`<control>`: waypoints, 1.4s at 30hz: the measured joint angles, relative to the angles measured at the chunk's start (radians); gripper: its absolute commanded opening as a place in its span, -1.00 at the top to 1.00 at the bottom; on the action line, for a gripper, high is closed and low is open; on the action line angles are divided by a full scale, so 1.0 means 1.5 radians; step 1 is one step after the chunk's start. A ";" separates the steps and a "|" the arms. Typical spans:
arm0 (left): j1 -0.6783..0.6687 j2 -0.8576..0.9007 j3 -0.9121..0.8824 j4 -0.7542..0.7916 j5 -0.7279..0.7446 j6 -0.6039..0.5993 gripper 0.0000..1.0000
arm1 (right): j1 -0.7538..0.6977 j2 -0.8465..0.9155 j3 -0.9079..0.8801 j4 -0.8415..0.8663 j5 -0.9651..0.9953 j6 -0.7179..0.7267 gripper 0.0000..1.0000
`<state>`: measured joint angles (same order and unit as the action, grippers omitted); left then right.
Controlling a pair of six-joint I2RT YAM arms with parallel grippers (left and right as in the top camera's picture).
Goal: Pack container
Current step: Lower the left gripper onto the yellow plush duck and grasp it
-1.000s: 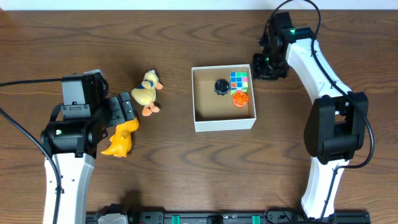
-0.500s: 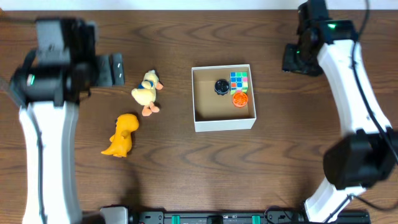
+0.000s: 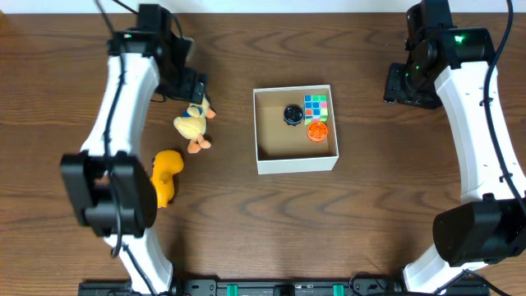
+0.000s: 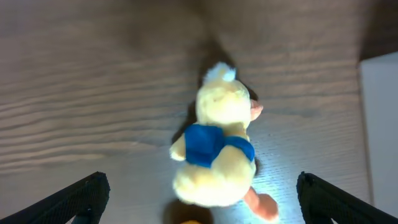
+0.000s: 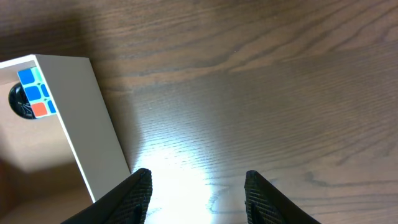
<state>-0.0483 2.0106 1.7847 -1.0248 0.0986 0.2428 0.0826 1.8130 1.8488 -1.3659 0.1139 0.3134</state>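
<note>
My left gripper should next move down to the plush duck's blue scarf (image 3: 195,112) (image 4: 217,145), just under its head, and close there.
The container (image 3: 296,164) is a white box with a brown inside at mid-table. It holds a colour cube (image 3: 316,107), a black round thing (image 3: 292,114) and an orange thing (image 3: 317,131). A pale yellow plush duck (image 3: 192,123) with a blue scarf lies left of it. A yellow dinosaur toy (image 3: 167,177) lies further front left. My left gripper (image 3: 191,89) is open, just behind and over the duck (image 4: 217,143), its fingers (image 4: 202,196) either side of it without touching. My right gripper (image 3: 404,86) is open and empty, right of the container.
In the right wrist view the container's white wall (image 5: 87,124) is at the left, the cube (image 5: 34,93) just inside, and my fingers (image 5: 198,193) are over bare wood. In the left wrist view the container's edge (image 4: 380,124) is at the far right.
My left arm has swung from beside the yellow dinosaur up to the far side, over the duck. My right arm has moved right, away from the container's back corner.
</note>
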 measured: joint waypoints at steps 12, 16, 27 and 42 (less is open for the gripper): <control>-0.003 0.118 0.000 -0.015 -0.001 0.014 -0.96 | 0.000 0.000 0.000 -0.002 0.000 0.000 -0.02; -0.004 0.130 0.000 -0.015 -0.001 0.014 -0.96 | 0.000 0.000 0.000 -0.002 0.000 0.000 -0.02; -0.003 0.137 -0.004 -0.015 -0.001 0.014 -0.71 | 0.000 0.000 0.000 -0.007 0.000 0.000 -0.01; -0.003 0.140 -0.018 -0.035 -0.002 0.013 0.70 | 0.000 0.000 0.000 -0.017 0.000 0.000 -0.01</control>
<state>-0.0532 2.2200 1.7580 -1.0771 0.0959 0.2630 0.0826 1.8130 1.8488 -1.3907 0.1139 0.3130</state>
